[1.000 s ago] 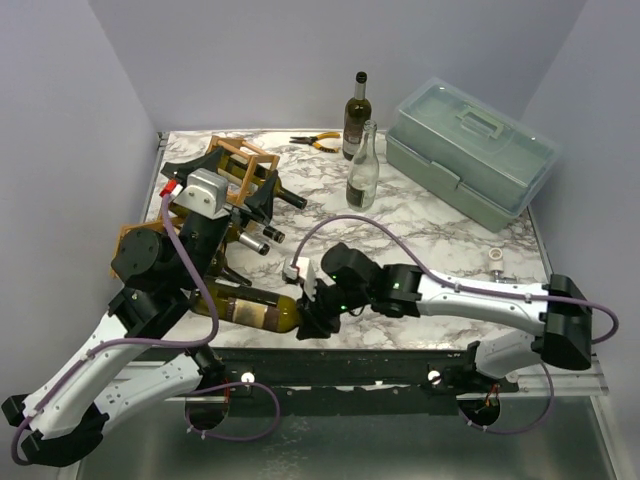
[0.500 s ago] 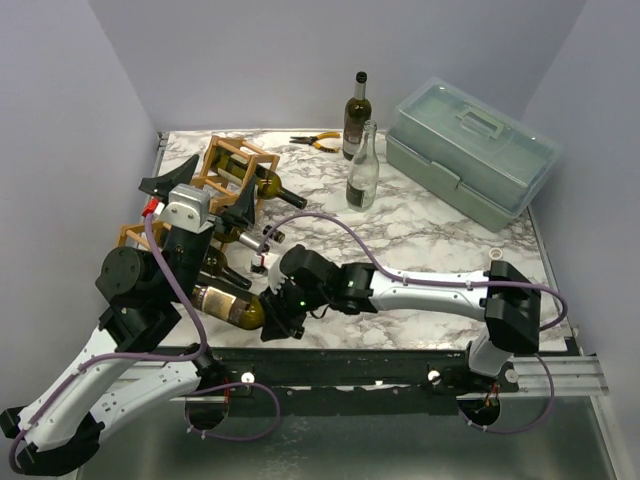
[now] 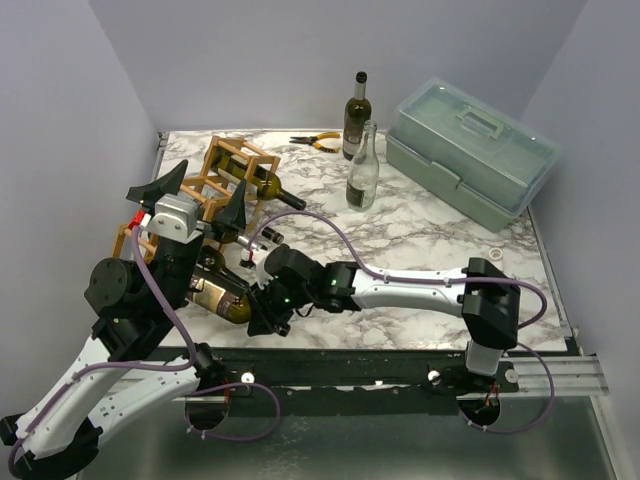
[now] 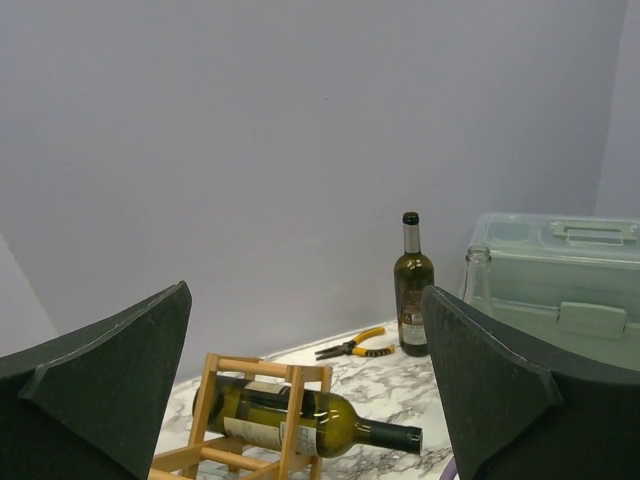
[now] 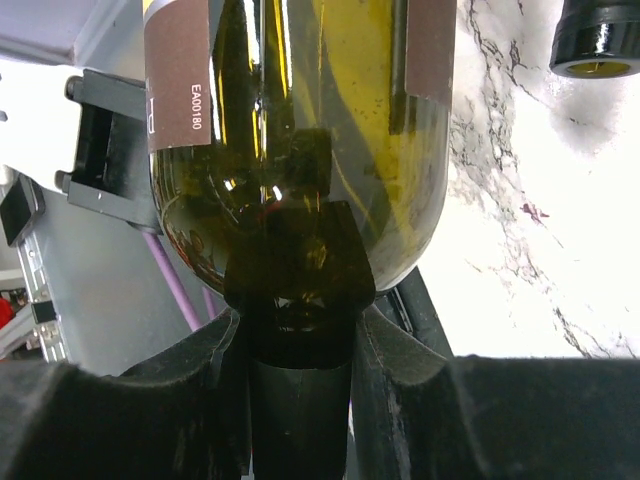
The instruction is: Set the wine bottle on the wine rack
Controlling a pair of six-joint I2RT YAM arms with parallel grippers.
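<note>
Next, I release my right gripper's wine bottle in the wine rack's front end cell [image 3: 156, 268], under my left arm.
The wine bottle [image 3: 222, 297] is dark green with a brown label and lies on its side at the table's front left. My right gripper [image 3: 263, 308] is shut on its neck; in the right wrist view the neck sits between my fingers [image 5: 300, 330] and the bottle's body [image 5: 300, 120] fills the frame. Its base end points at the low part of the wine rack [image 3: 228, 172] and is hidden under my left arm. My left gripper [image 3: 205, 187] is open and empty, raised above the rack. The rack [image 4: 262, 412] holds another bottle [image 4: 320, 425] in its top cell.
Two more bottle necks [image 3: 262, 238] stick out of the rack's lower cells. A dark upright bottle [image 3: 355, 115], a clear empty bottle [image 3: 363, 168], yellow pliers [image 3: 317, 142] and a pale green toolbox [image 3: 470, 150] stand at the back. A small white ring [image 3: 495, 256] lies at the right.
My right gripper has carried the bottle leftwards towards the rack's low cells. My left arm has drawn back to the left and its gripper has stayed at the same height.
</note>
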